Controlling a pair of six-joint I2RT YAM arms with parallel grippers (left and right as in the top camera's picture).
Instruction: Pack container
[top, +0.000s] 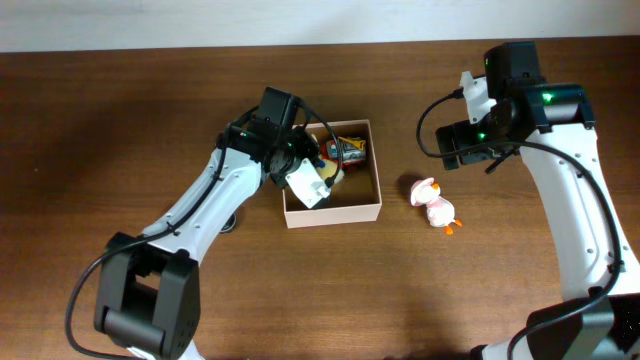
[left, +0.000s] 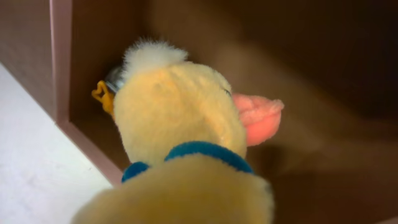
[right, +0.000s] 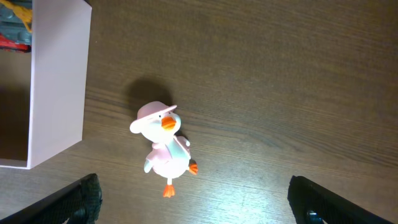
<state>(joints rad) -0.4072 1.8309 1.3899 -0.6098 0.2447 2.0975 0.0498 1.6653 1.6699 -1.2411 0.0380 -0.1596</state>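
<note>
I should release the yellow plush duck from my left gripper inside the container (top: 305, 174), between the container's side and the colourful toy.
The container (top: 372, 200) is a square white box with brown inner walls, at the table's middle. My left gripper (top: 318, 166) is over its left part and shut on a yellow plush duck (left: 180, 118) with a blue collar and a pink beak. The duck hangs inside the box, close to the container wall (left: 62, 68), and hides the fingers in the left wrist view. My right gripper (right: 198, 202) is open wide and empty above a pink toy duck (right: 163, 149). That duck lies on the table (top: 435, 203) right of the container (right: 59, 81).
A colourful toy (top: 350, 150) lies in the container's far part, and it also shows in the right wrist view (right: 13, 25). Dark wooden table (top: 120, 120) surrounds the box.
</note>
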